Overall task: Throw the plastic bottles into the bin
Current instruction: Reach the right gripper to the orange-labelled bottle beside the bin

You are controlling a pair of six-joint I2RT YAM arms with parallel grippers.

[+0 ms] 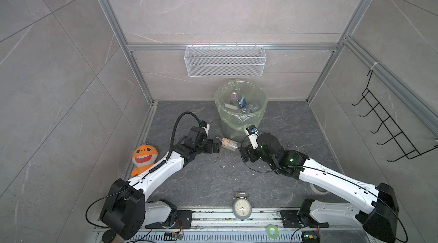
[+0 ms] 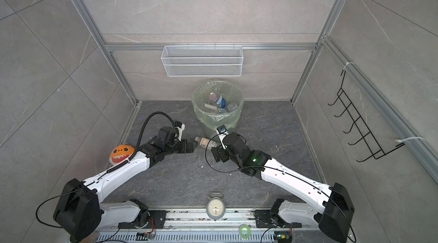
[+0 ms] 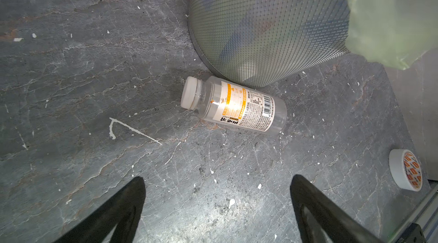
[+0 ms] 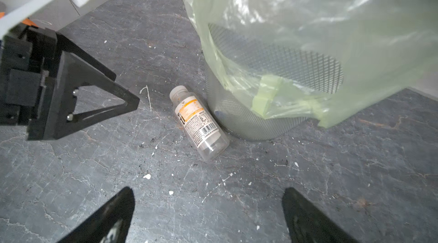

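Note:
The robot's right gripper needs to close on the barcode half of the bottle's label (image 1: pixel 231 145) (image 4: pixel 203 126) on the clear plastic bottle, closer to the bottle's base than to the white cap.
A clear plastic bottle (image 1: pixel 228 143) (image 2: pixel 206 141) with a white cap and a white-and-orange label lies on its side on the dark floor, against the foot of the bin (image 1: pixel 227 128) (image 2: pixel 208 127). Several more bottles (image 1: pixel 239 101) (image 2: pixel 219 101) lie inside the bin's green liner. My left gripper (image 1: pixel 214 146) (image 3: pixel 216 180) is open, just short of the cap end of the floor bottle (image 3: pixel 233 104). From the other side my right gripper (image 1: pixel 244 151) (image 4: pixel 208 192) stands open near the bottle's (image 4: pixel 199 121) base end. Neither gripper holds anything.
An orange plush shark (image 1: pixel 144 156) sits by the left wall. A grey alarm clock (image 1: pixel 241 208) stands at the front edge. A white tape roll (image 3: pixel 406 169) lies by the right wall and a green roll (image 1: pixel 271 231) on the front rail. A white wire basket (image 1: pixel 225 60) hangs on the back wall.

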